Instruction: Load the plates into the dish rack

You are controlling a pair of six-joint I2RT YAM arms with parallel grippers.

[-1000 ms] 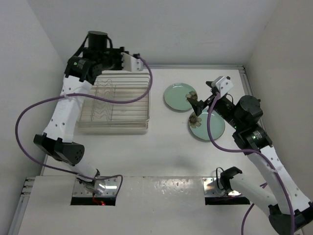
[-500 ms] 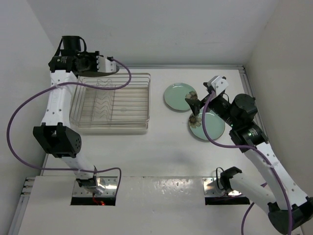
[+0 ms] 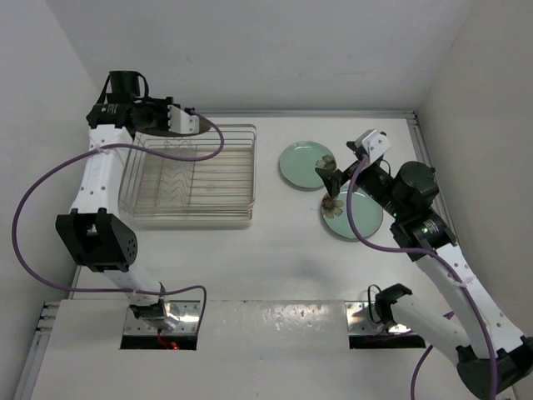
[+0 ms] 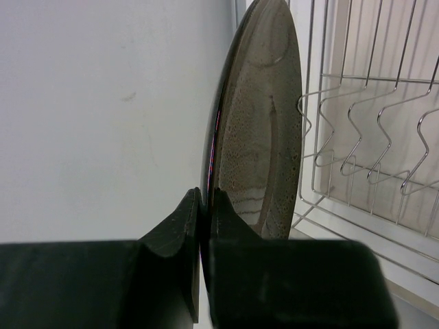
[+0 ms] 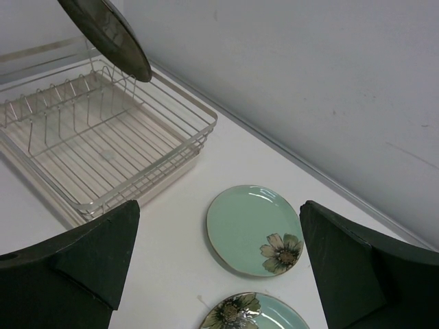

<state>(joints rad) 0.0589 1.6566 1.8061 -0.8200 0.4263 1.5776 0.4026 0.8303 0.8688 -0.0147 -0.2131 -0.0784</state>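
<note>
My left gripper has the brown plate (image 3: 172,131) (image 4: 295,154). Next, I let go of it with that gripper behind the farthest wires of the dish rack, toward the back side of the rack.
My left gripper (image 3: 176,117) is shut on the rim of the glossy dark brown plate (image 3: 178,125) and holds it upright above the far left corner of the dish rack (image 3: 250,171). In the left wrist view the fingers (image 4: 204,199) pinch the plate (image 4: 264,137) beside the rack's wire prongs (image 4: 370,157). Two mint green plates with flower motifs (image 3: 304,164) (image 3: 354,215) lie flat on the table right of the rack. My right gripper (image 3: 331,187) is open and empty above them; in the right wrist view (image 5: 221,205) both plates show below it (image 5: 254,229) (image 5: 254,314).
White walls close in on the left, back and right. The rack (image 5: 147,181) stands near the left wall, with the brown plate (image 5: 106,34) over its far side. A purple cable (image 3: 208,142) hangs from the left arm over the rack.
My left arm has swung the brown plate from the rack's far right side to its far left corner, then lowered it slightly. My right gripper shifted a little left over the green plates.
</note>
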